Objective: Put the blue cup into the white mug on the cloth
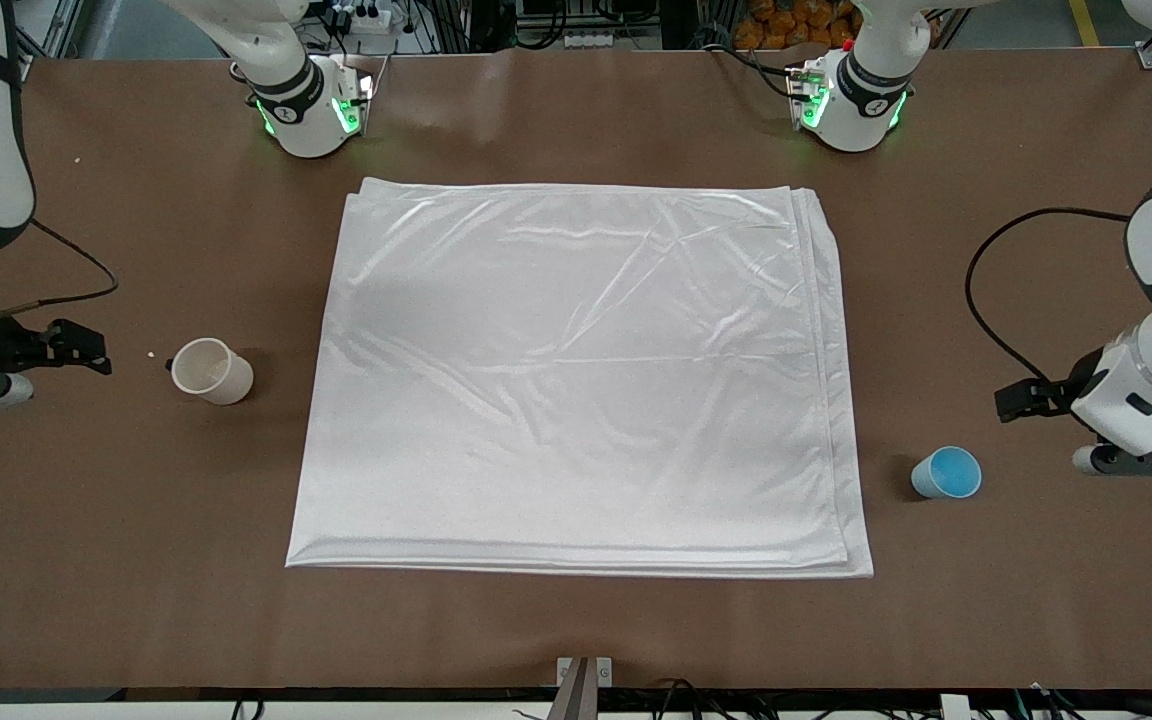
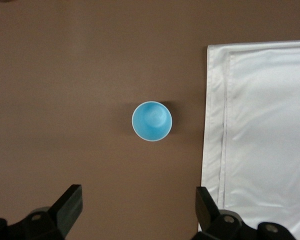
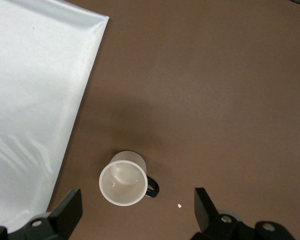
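Observation:
My left gripper is headed next for the blue cup's rim (image 1: 976, 462) (image 2: 136, 132). It should close there, on the side of the rim that faces away from the cloth.
The blue cup (image 1: 946, 472) stands upright on the bare table beside the cloth (image 1: 576, 380), toward the left arm's end. The white mug (image 1: 211, 371) stands upright on the bare table beside the cloth, toward the right arm's end, its dark handle turned away from the cloth. My left gripper (image 1: 1028, 398) hangs open and empty over the table close to the blue cup (image 2: 151, 121); its fingers (image 2: 70, 200) are spread wide. My right gripper (image 1: 76, 348) hangs open and empty over the table close to the mug (image 3: 122, 184). The cloth (image 2: 260, 135) lies flat, with nothing on it.
A small white crumb (image 3: 179, 205) lies on the table by the mug's handle. A black cable (image 1: 981, 300) loops over the table at the left arm's end. Both arm bases (image 1: 306, 100) stand along the table's edge farthest from the front camera.

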`<action>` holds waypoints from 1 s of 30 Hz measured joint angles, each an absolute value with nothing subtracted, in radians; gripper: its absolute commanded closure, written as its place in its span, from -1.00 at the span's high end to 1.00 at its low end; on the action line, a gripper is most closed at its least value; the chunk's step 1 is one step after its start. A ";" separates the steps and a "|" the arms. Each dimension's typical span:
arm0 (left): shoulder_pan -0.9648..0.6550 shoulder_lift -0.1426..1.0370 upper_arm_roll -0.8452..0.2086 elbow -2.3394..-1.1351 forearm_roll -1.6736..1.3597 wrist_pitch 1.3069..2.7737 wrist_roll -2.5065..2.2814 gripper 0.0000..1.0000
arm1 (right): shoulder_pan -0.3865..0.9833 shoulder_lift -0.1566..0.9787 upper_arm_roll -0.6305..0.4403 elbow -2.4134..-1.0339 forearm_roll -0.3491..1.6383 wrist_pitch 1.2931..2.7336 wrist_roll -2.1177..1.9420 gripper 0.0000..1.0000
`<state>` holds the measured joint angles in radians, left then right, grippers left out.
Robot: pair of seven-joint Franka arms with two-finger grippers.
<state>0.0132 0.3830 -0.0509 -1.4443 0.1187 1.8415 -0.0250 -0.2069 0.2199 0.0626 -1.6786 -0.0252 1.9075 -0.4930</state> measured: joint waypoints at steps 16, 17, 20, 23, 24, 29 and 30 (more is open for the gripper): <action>0.049 0.463 -0.053 -1.550 0.118 2.013 -0.025 1.00 | -0.269 0.302 0.058 -1.775 -0.025 2.052 -0.855 0.99; 0.049 0.473 -0.053 -1.550 0.118 2.020 -0.025 1.00 | -0.271 0.302 0.058 -1.787 -0.025 2.064 -0.879 0.99; 0.049 0.506 -0.053 -1.551 0.118 2.044 -0.025 1.00 | -0.276 0.302 0.058 -1.823 -0.025 2.101 -0.946 1.00; 0.051 0.537 -0.053 -1.551 0.118 2.069 -0.025 1.00 | -0.279 0.302 0.057 -1.861 -0.026 2.141 -1.012 1.00; 0.052 0.546 -0.053 -1.551 0.118 2.076 -0.025 1.00 | -0.280 0.302 0.057 -1.876 -0.026 2.158 -1.036 1.00; 0.069 0.578 -0.052 -1.551 0.118 2.095 -0.025 1.00 | -0.289 0.302 0.056 -1.949 -0.041 2.246 -1.146 1.00; 0.075 0.583 -0.052 -1.551 0.118 2.096 -0.025 1.00 | -0.292 0.302 0.056 -1.963 -0.043 2.262 -1.170 1.00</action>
<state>0.0747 0.5833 -0.0520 -1.5508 0.1178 2.0957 -0.0248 -0.2915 0.3023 0.0563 -1.9632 -0.0432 2.2619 -1.1705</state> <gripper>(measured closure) 0.000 0.000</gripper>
